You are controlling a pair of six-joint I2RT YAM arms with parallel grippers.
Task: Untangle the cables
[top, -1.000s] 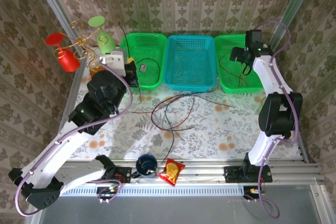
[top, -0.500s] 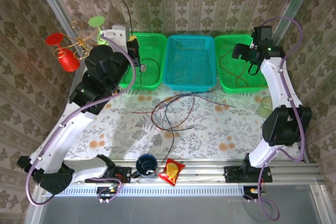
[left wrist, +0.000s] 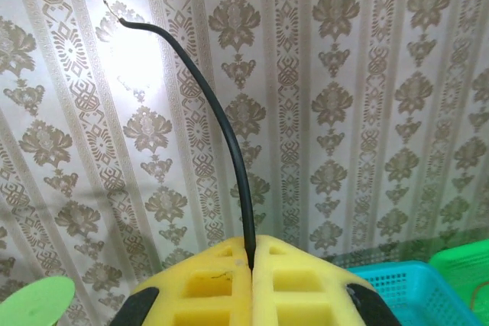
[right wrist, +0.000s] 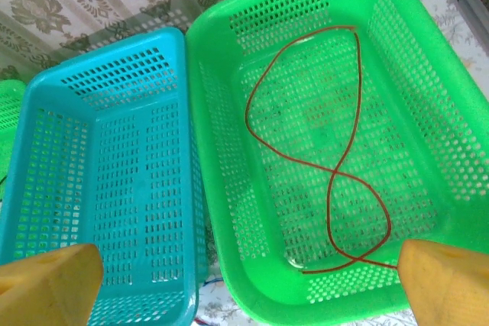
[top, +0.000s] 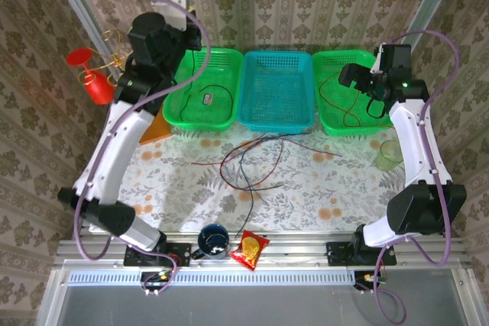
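Observation:
My left gripper has a place to put the black cable in the green basket. It will lay it between the small label and the dark cable (top: 221,98).
A tangle of red, black and blue-teal cables (top: 252,162) lies on the table in front of the baskets. My left gripper (top: 189,14) is raised high against the back wall, shut on a black cable (left wrist: 221,112) whose free end curves up above the yellow fingertips (left wrist: 206,280). A dark cable (top: 218,93) lies in the left green basket (top: 200,120). One red cable (right wrist: 336,181) lies looped in the right green basket (right wrist: 229,211). My right gripper (right wrist: 244,284) hovers open above that basket's near edge, nothing between its fingers (right wrist: 46,288).
A teal basket (top: 276,121) stands between the two green ones. Red and green cups on a gold stand (top: 107,59) sit at the far left. A blue mug (top: 213,239) and snack packet (top: 249,250) lie at the near edge; a green cup (top: 388,155) stands at right.
My left arm has swung up and back from above the left green basket, lifting the black cable toward the wall. My right arm has drifted right over the right basket.

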